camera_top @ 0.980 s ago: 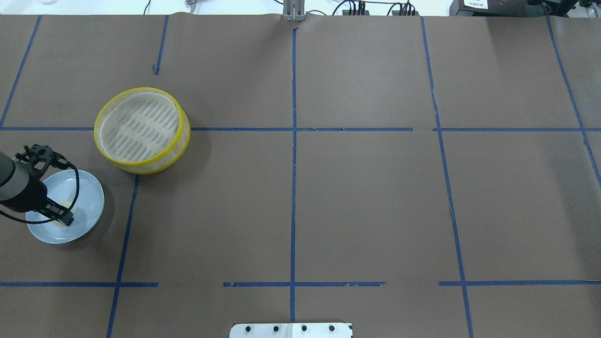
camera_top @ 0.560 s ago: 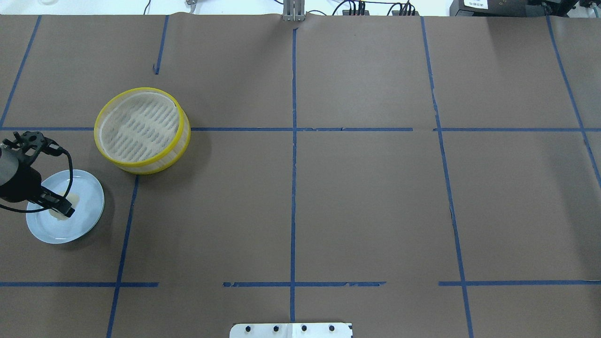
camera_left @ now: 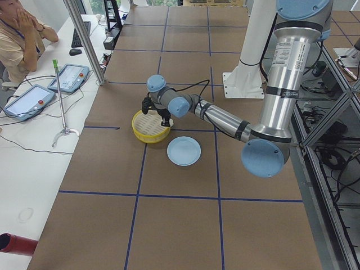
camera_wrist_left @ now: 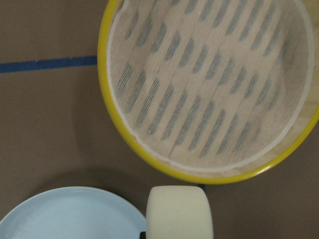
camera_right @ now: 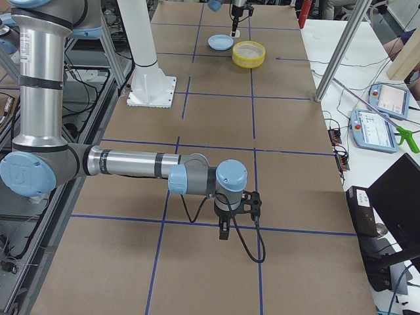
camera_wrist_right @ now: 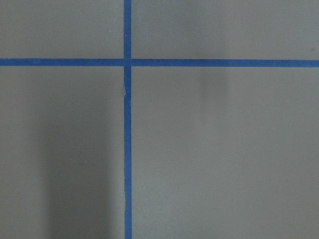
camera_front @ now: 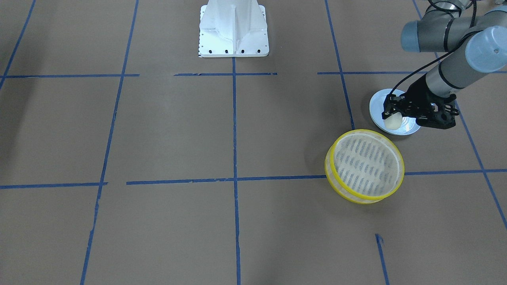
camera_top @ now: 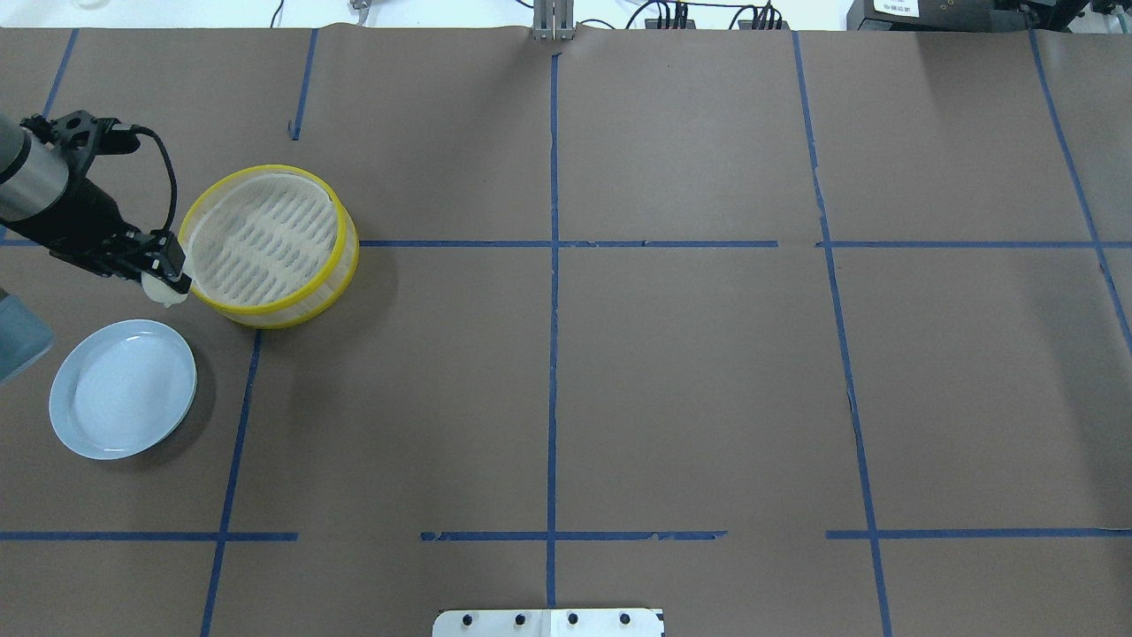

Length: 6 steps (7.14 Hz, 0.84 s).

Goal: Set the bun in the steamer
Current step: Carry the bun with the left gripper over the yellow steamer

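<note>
Next, my left gripper releases the bun in the middle of the steamer's slotted cream bottom [camera_front: 366, 164] [camera_wrist_left: 209, 67].
My left gripper [camera_top: 164, 268] is shut on the bun [camera_top: 167, 292], a small cream-white lump, and holds it in the air just off the steamer's left rim. The steamer [camera_top: 265, 241] is a round basket with yellow rims and a slotted cream floor, with nothing in it. In the front view the bun [camera_front: 393, 122] hangs from the gripper [camera_front: 390, 115] above the plate's edge, behind the steamer [camera_front: 366, 164]. The left wrist view shows the bun [camera_wrist_left: 179, 211] below the steamer [camera_wrist_left: 209, 84]. My right gripper [camera_right: 224, 230] hangs over bare table far off; I cannot tell whether it is open or shut.
A light blue plate [camera_top: 124, 389] sits bare in front of the steamer on the left; it also shows in the front view [camera_front: 377, 106] and the left wrist view [camera_wrist_left: 70, 214]. The robot's white base [camera_front: 233, 29] stands mid-table at the robot's edge. An operator [camera_left: 22, 34] sits beyond the table.
My left gripper has lifted the bun off the blue plate and carried it away from the robot to the steamer's left rim. The plate is now bare.
</note>
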Each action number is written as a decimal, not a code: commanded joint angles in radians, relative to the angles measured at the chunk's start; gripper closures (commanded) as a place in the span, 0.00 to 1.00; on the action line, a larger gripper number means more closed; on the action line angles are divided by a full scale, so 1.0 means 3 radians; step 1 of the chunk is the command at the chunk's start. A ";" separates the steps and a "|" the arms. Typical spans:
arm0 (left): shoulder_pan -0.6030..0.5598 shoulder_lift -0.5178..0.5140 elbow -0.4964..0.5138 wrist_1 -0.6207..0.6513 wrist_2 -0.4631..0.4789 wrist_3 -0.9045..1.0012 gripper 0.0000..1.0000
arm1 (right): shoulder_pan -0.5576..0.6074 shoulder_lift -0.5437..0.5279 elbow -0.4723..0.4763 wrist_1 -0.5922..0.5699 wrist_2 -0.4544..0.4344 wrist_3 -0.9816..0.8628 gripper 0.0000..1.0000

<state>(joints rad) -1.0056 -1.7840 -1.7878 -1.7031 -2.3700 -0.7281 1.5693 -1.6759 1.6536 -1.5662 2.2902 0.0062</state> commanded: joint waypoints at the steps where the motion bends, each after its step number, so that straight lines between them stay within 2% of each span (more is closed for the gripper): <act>1: -0.0002 -0.0586 0.0521 0.0068 0.0061 -0.0318 0.62 | 0.0000 -0.0002 0.0000 0.0000 0.0000 0.0000 0.00; 2: 0.0023 -0.0720 0.0731 0.0058 0.0158 -0.0344 0.62 | 0.0000 0.0003 0.0000 0.0000 0.0000 0.0000 0.00; 6: 0.0284 -0.0787 0.0938 0.0042 0.0388 -0.0349 0.60 | 0.0000 -0.0002 0.0000 0.0000 0.0000 0.0000 0.00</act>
<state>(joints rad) -0.9427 -2.0156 -1.5182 -1.6906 -2.2738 -0.8312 1.5693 -1.6766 1.6536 -1.5662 2.2902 0.0061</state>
